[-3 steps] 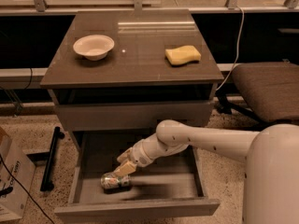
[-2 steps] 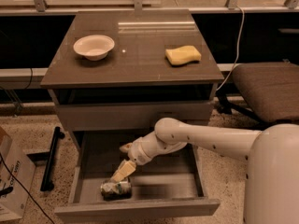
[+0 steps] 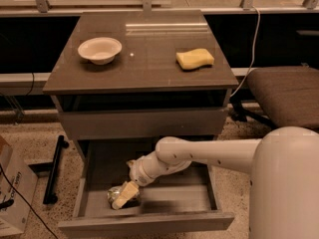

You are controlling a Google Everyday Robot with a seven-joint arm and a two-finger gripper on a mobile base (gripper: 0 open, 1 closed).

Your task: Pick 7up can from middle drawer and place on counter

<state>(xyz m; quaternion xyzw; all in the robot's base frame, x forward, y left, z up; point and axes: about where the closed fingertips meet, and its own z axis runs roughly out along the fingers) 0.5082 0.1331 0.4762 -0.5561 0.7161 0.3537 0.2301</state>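
My gripper needs to close on the 7up can at its end (image 3: 133, 197) facing the drawer's middle, so that the other end stays sticking out.
The middle drawer (image 3: 149, 222) is pulled open at the bottom of the cabinet. The 7up can (image 3: 115, 193) lies on its side at the drawer's front left, silvery with some green. My gripper (image 3: 124, 195) reaches down into the drawer from the right, its pale fingers (image 3: 125, 194) lying over and against the can. The counter (image 3: 142, 51) is the dark glossy top of the cabinet, above the drawer.
A white bowl (image 3: 99, 49) stands at the counter's left and a yellow sponge (image 3: 195, 59) at its right. A padded chair (image 3: 284, 94) is to the right. A cardboard box (image 3: 12, 193) and a black bar (image 3: 54, 169) lie on the floor at left.
My gripper has moved a little down and forward onto the can. The can has shifted slightly toward the drawer's front.
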